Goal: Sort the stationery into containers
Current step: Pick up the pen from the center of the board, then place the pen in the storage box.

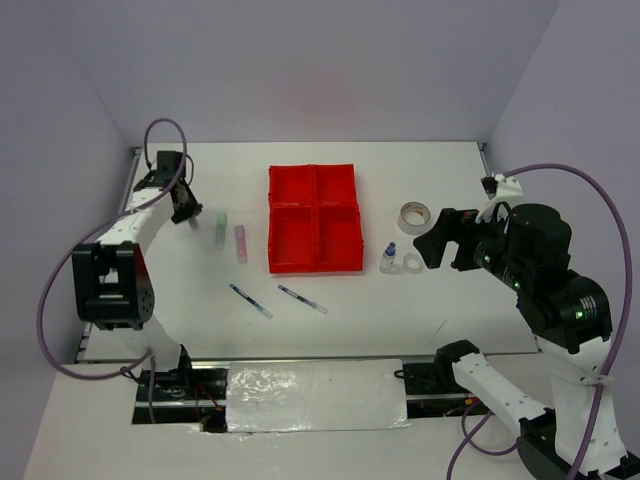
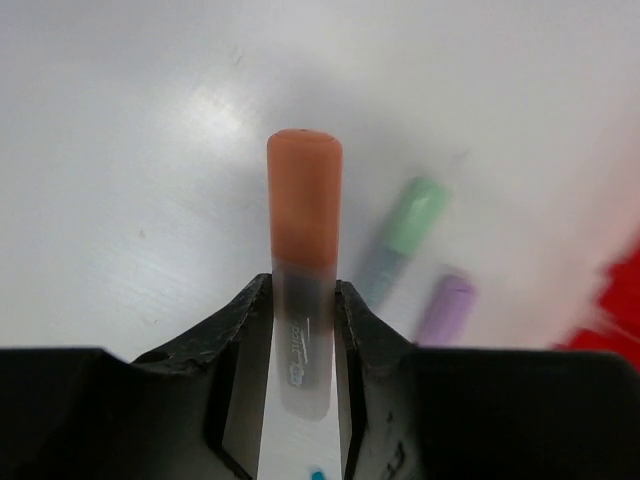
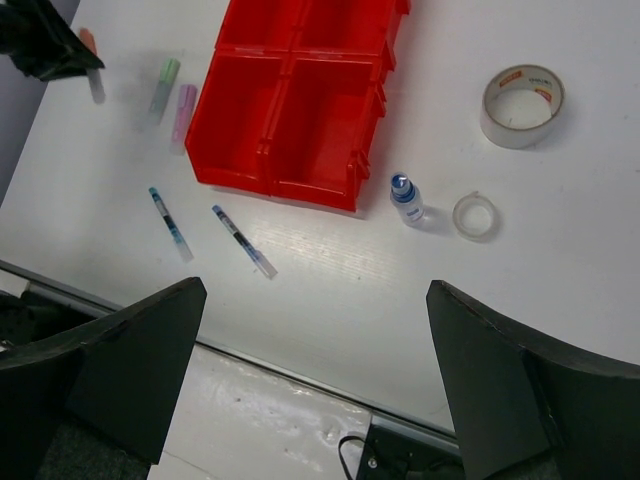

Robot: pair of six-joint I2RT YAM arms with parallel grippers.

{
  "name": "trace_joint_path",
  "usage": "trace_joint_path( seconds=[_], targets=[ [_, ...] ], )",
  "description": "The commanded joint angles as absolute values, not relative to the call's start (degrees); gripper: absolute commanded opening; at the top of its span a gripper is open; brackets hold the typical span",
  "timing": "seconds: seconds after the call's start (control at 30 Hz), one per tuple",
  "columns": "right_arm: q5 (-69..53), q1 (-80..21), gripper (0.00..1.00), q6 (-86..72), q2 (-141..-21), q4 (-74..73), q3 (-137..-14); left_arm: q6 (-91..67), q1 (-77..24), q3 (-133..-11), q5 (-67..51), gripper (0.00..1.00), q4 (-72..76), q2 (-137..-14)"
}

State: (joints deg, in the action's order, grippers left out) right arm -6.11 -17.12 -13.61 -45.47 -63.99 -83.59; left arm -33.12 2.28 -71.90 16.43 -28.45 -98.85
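Next, my left gripper drops the orange stick in the red tray's front compartment (image 1: pixel 302 242) closest to the pink stick.
My left gripper (image 1: pixel 185 206) (image 2: pixel 303 305) is shut on the orange stick (image 2: pixel 304 205), gripping its grey lower half, with the orange cap pointing away from the wrist. The green stick (image 1: pixel 222 217) (image 2: pixel 412 220) and the pink stick (image 1: pixel 240 242) (image 2: pixel 447 308) lie just beyond it, left of the red tray (image 1: pixel 315 268) (image 3: pixel 270 178). Two thin pens (image 1: pixel 250 300) (image 1: pixel 302 299) lie in front of the tray. My right gripper (image 1: pixel 435 242) (image 3: pixel 315 380) hangs open and holds nothing, above the table right of the tray.
Right of the tray stand a blue-capped bottle (image 1: pixel 388 259) (image 3: pixel 405 198), a small white ring (image 1: pixel 412 263) (image 3: pixel 474 216) and a beige tape roll (image 1: pixel 414 213) (image 3: pixel 522 105). All four tray compartments look bare. The table's near edge runs just below the pens.
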Motion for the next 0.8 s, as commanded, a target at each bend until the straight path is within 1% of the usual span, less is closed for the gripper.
trace_joint_path(
  seconds=[0.0, 0.07, 0.1, 0.13, 0.2, 0.27, 0.3, 0.33, 0.4, 0.5, 0.57, 0.63, 0.77],
  targets=[
    [-3.52, -17.49, 1.0, -15.81, -45.79, -64.33, -86.39, -28.57, 2.37, -79.25, 6.62, 0.0, -22.33, -90.8],
    [-0.89, -17.49, 1.0, -17.22, -46.23, -64.6, -87.36, -28.13, 0.98, -84.08, 0.39, 0.0, -22.15, -90.44],
    [-0.1, -17.49, 1.0, -17.57, -46.4, -64.86, -88.15, -27.86, 0.44, -85.5, -1.39, 0.0, -21.97, -90.7],
    [2.0, -17.49, 1.0, -18.01, -46.58, -65.04, -88.59, -27.34, -2.78, -86.91, -2.62, 0.0, -21.97, -91.57],
    [3.6, -17.49, 1.0, -19.24, -46.93, -65.91, -90.08, -26.72, -5.78, -92.09, -4.47, 0.0, -22.5, -94.55],
    [4.65, -17.4, 1.0, -19.86, -47.28, -66.62, -90.88, -26.54, -10.6, -96.92, -3.0, 0.0, -26.86, -97.72],
    [4.75, -17.4, 1.0, -20.39, -47.37, -67.23, -91.4, -27.15, -12.37, -102.25, -0.47, 0.0, -28.9, -99.39],
    [4.83, -17.49, 1.0, -20.56, -47.29, -67.41, -91.49, -28.72, -15.26, -104.57, -0.27, 0.0, -30.48, -102.1],
    [5.36, -17.49, 1.0, -21.35, -47.02, -68.2, -91.32, -31.89, -17.92, -107.65, 3.06, 0.0, -34.43, -103.7],
    [5.89, -17.49, 1.0, -22.15, -45.71, -68.2, -89.75, -38.04, -23.36, -103.64, 6.58, 0.0, -34.46, -101.44],
    [5.63, -17.49, 1.0, -22.41, -44.65, -68.12, -88.86, -40.15, -28.18, -98.03, 9.13, 0.0, -32.61, -99.85],
    [4.92, -17.49, 1.0, -22.33, -44.47, -68.03, -87.89, -40.17, -31.53, -94.94, 10.54, 0.0, -30.25, -99.06],
    [3.96, -17.49, 1.0, -22.24, -44.47, -68.12, -87.8, -41.31, -32.69, -89.41, 11.42, 0.0, -30.5, -99.23]
  ],
)
